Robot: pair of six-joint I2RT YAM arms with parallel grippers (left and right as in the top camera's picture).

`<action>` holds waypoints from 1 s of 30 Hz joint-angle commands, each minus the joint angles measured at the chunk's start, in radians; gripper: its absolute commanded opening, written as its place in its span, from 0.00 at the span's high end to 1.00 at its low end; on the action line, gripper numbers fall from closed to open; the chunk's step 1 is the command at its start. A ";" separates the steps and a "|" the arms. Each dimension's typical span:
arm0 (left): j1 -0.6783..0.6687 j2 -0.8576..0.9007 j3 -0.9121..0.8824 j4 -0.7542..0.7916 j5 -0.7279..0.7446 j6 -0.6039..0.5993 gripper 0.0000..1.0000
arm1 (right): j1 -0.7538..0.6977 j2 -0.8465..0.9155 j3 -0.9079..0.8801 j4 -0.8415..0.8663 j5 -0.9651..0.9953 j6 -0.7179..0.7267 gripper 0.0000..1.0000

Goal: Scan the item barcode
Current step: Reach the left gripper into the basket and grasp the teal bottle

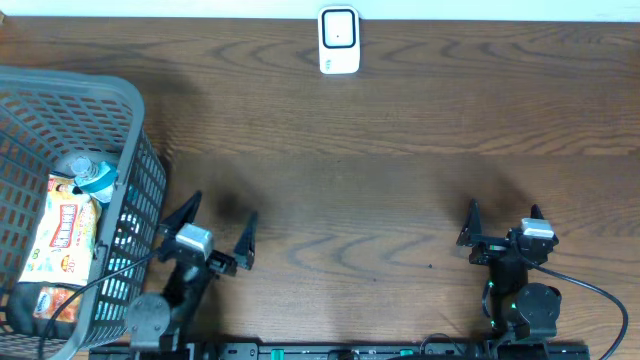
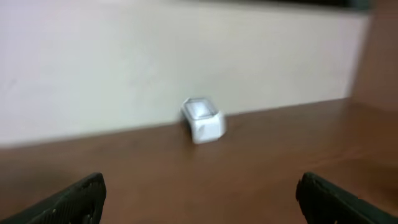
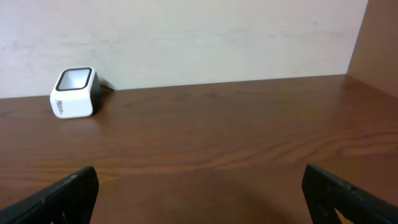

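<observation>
Next, my left gripper reaches into the grey basket and grips the bottle's teal body (image 1: 92, 175), just under its clear top.
A white barcode scanner (image 1: 339, 40) with a dark window stands at the table's far edge, near the middle. It also shows in the left wrist view as the scanner (image 2: 203, 119) and in the right wrist view as the scanner (image 3: 73, 92), far ahead of both hands. The items lie in a grey basket (image 1: 80, 82) at the left: an orange-and-white packet (image 1: 65, 228) of wet wipes, a teal bottle (image 1: 92, 175) and another packet (image 1: 50, 303). My left gripper (image 1: 220, 212) (image 2: 200, 186) hangs open and empty just right of the basket. My right gripper (image 1: 503, 212) (image 3: 200, 177) is open and empty at the front right.
The basket's mesh wall (image 1: 140, 215) stands close to the left arm. A pale wall runs behind the scanner, whose cable leads off behind it. Brown wooden tabletop (image 1: 380, 170) lies between the grippers and the scanner.
</observation>
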 commanded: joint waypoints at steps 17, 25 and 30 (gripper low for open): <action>0.005 0.705 1.157 -0.746 -0.413 -0.082 0.02 | 0.011 -0.003 -0.001 -0.005 -0.002 -0.009 0.01; 0.005 1.020 1.668 -1.077 -0.528 -0.084 0.02 | 0.011 -0.003 -0.001 -0.005 -0.002 -0.009 0.01; 0.005 1.049 1.675 -1.145 -0.455 -0.084 0.02 | 0.011 -0.003 -0.001 -0.005 -0.002 -0.009 0.01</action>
